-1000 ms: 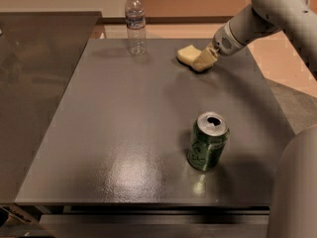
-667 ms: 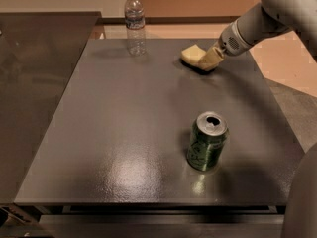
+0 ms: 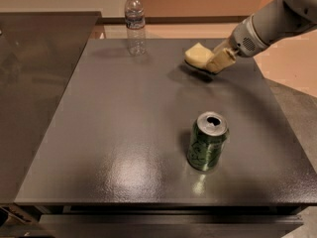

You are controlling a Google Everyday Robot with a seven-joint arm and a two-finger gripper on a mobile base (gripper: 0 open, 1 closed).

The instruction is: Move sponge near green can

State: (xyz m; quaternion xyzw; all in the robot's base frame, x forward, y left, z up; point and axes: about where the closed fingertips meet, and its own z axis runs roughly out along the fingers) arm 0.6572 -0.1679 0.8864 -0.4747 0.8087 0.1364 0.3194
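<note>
My gripper needs to release the sponge on the dark table [image 3: 211,111] behind the green can.
The pale yellow sponge [image 3: 196,55] hangs just above the dark table [image 3: 124,133] at the far right, casting a shadow beneath it. My gripper [image 3: 214,62] reaches in from the upper right and is shut on the sponge's right end with its tan fingers [image 3: 221,60]. The green can [image 3: 207,141] stands upright nearer the front of the table, well in front of the sponge, its silver top and drinking hole facing up.
A clear plastic bottle [image 3: 134,22] stands upright at the table's far edge, left of the sponge. A second dark counter [image 3: 29,83] adjoins the table on the left. My grey arm [image 3: 277,21] crosses the upper right corner.
The sponge, held in my gripper, has lifted slightly off the table and shifted a little to the right and up. The can and bottle have not moved.
</note>
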